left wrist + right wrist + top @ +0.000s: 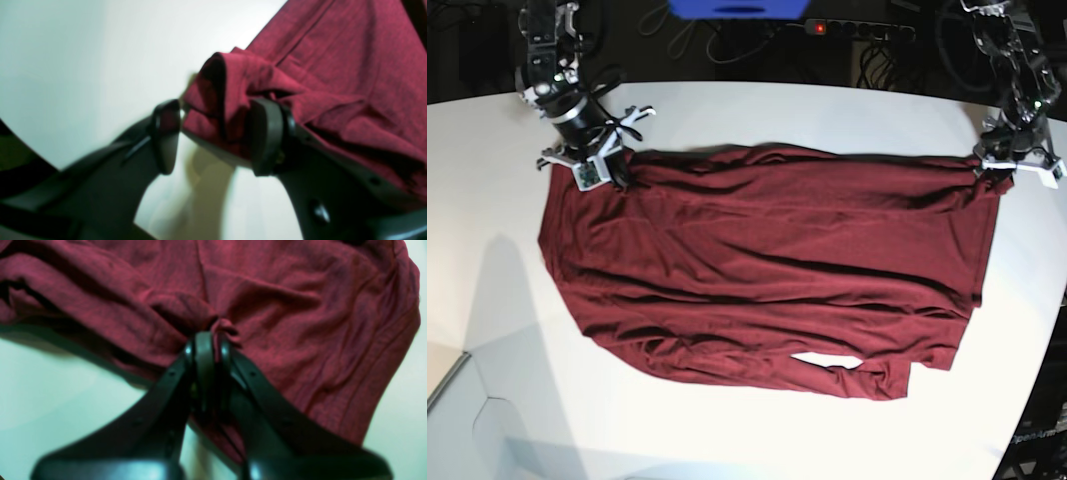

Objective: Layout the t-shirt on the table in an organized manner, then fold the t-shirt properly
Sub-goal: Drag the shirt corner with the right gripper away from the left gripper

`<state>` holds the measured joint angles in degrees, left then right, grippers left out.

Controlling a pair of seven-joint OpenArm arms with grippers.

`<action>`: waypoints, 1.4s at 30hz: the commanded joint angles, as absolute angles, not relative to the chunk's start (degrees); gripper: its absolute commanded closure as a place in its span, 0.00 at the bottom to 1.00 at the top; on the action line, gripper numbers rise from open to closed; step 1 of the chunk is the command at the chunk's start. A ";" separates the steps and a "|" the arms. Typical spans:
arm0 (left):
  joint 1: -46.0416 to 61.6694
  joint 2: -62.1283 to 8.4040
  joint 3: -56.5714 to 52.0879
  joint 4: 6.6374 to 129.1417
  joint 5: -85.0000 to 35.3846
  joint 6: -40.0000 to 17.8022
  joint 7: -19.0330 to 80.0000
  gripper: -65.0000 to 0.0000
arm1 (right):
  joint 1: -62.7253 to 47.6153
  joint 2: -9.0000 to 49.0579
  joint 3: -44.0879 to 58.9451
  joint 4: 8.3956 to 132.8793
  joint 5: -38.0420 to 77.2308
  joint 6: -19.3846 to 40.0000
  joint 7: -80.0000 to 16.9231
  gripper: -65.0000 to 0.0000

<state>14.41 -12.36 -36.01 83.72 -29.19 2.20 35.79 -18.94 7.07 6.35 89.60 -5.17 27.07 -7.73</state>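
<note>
The t-shirt's hem lies bunched and its raised corner fold stands loose within my left gripper, so I should pinch that fold (pixel 237 82) and pull the hem taut.
The dark maroon t-shirt (pixel 767 270) lies spread across the white table (pixel 727 110), with wrinkles and a bunched hem along its near side. In the base view my right gripper (pixel 612 170) is at the shirt's far-left corner. The right wrist view shows that gripper (pixel 213 340) shut on a pinched fold of the t-shirt (pixel 283 306). My left gripper (pixel 987 170) is at the shirt's far-right corner. Seen from the left wrist, its fingers (pixel 166 133) stand apart around a raised fold of the t-shirt (pixel 227 93); this gripper (pixel 217 133) is open, and the cloth rests against the right finger.
A black power strip (pixel 857 28) with a red light and a blue object (pixel 737 8) lie beyond the table's far edge. The table's curved edge (pixel 1042 330) runs close past the shirt on the right. Bare white tabletop (pixel 727 430) shows in front.
</note>
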 commanded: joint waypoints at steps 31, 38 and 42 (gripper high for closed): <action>10.33 -15.16 -36.62 91.56 -29.23 2.15 34.95 1.00 | -20.53 7.25 6.46 94.29 -4.35 35.65 -6.37 1.00; 7.25 -16.84 -37.76 94.64 -29.23 2.15 35.12 1.00 | -22.64 7.16 6.64 98.24 -4.35 40.00 -6.20 1.00; 7.25 -16.84 -37.76 94.73 -29.23 2.15 35.12 1.00 | -23.08 6.90 6.90 99.74 -2.95 40.00 -6.20 1.00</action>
